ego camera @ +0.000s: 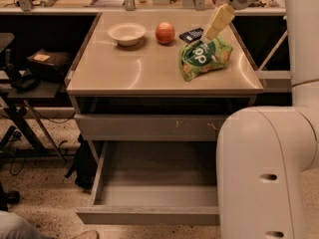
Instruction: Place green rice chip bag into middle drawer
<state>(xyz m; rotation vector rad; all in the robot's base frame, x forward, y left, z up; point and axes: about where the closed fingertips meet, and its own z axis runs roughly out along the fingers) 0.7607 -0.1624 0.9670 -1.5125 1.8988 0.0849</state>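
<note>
The robot's gripper should close on the green rice chip bag's end [218, 56], the one farther away from the red apple.
The green rice chip bag [204, 58] lies crinkled on the right part of the tabletop [129, 73], white lettering up. My gripper [209, 35] comes down from the upper right, its pale tip right at the bag's far top edge, next to a small dark flat packet [191, 35]. The middle drawer [149, 216] is pulled out low at the front, with a plain front panel, and I see nothing inside it. A closed drawer front with small pale scratches [149, 127] sits above it.
A white bowl [126, 33] and a red apple [165, 32] stand at the back of the tabletop. My white arm body [264, 173] fills the lower right and covers the drawer's right end. A dark stand with gear [30, 73] is at the left.
</note>
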